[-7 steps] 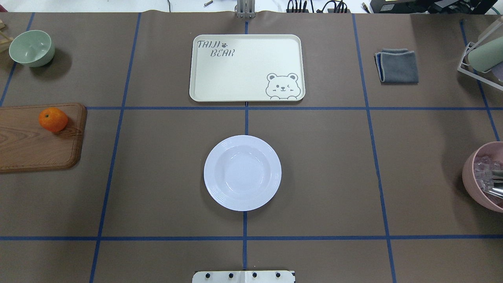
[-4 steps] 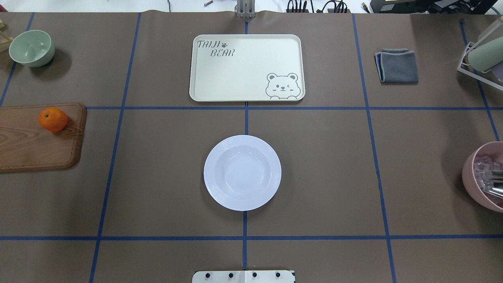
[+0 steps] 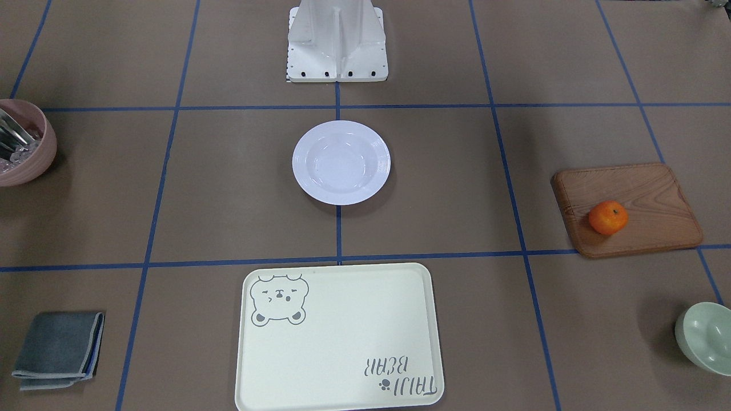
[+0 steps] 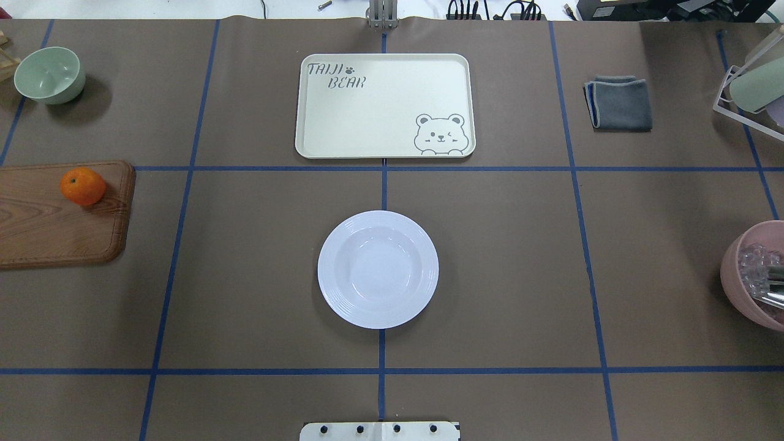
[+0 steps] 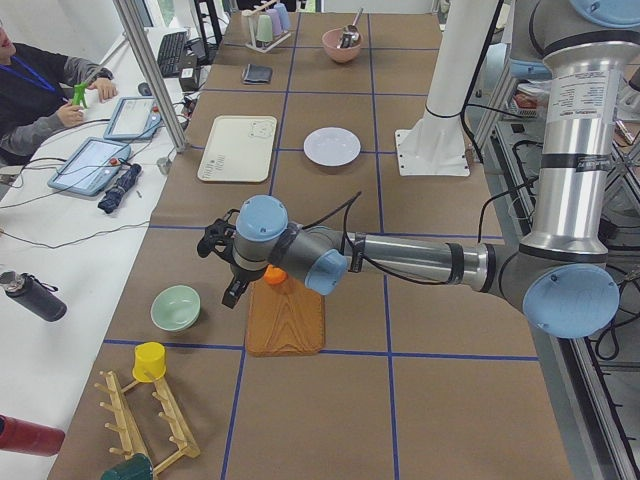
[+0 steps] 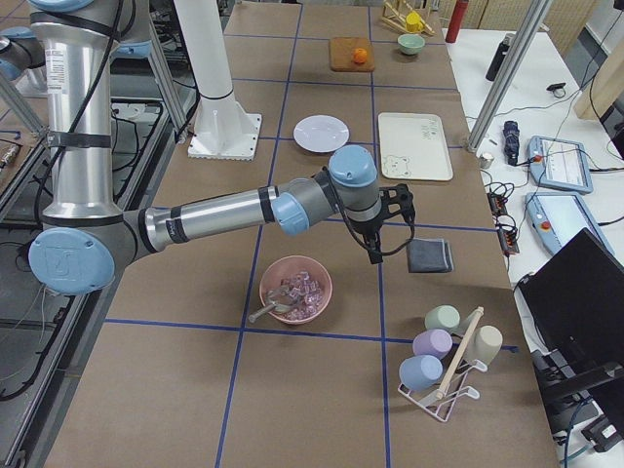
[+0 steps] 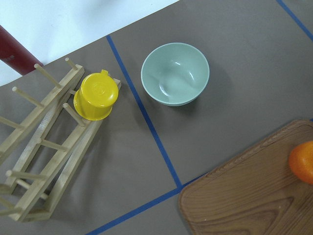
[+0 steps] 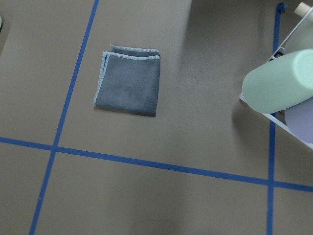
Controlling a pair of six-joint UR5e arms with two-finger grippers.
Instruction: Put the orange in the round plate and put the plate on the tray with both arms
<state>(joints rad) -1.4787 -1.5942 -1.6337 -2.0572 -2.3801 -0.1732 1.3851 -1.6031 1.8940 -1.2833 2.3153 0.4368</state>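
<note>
The orange on the brown wooden board is next for my left gripper, which should go there and close around the orange's sides (image 3: 608, 215) (image 7: 303, 162).
The orange (image 4: 82, 186) lies on a brown wooden board (image 4: 55, 226) at the table's left edge; its side also shows at the right edge of the left wrist view as the orange (image 7: 302, 162). The white round plate (image 4: 378, 269) sits empty mid-table. Beyond it lies the cream bear tray (image 4: 384, 105), bare. My left gripper (image 5: 228, 288) hangs high near the board's far left corner, away from the orange. My right gripper (image 6: 374, 252) hovers near the grey cloth; its state cannot be told.
A pale green bowl (image 4: 49, 75) stands at the far left, with a wooden rack and yellow cup (image 7: 96, 96) beside it. A folded grey cloth (image 4: 619, 103) lies far right, a cup rack (image 4: 750, 92) beyond it. A pink bowl (image 4: 756, 275) sits at the right edge.
</note>
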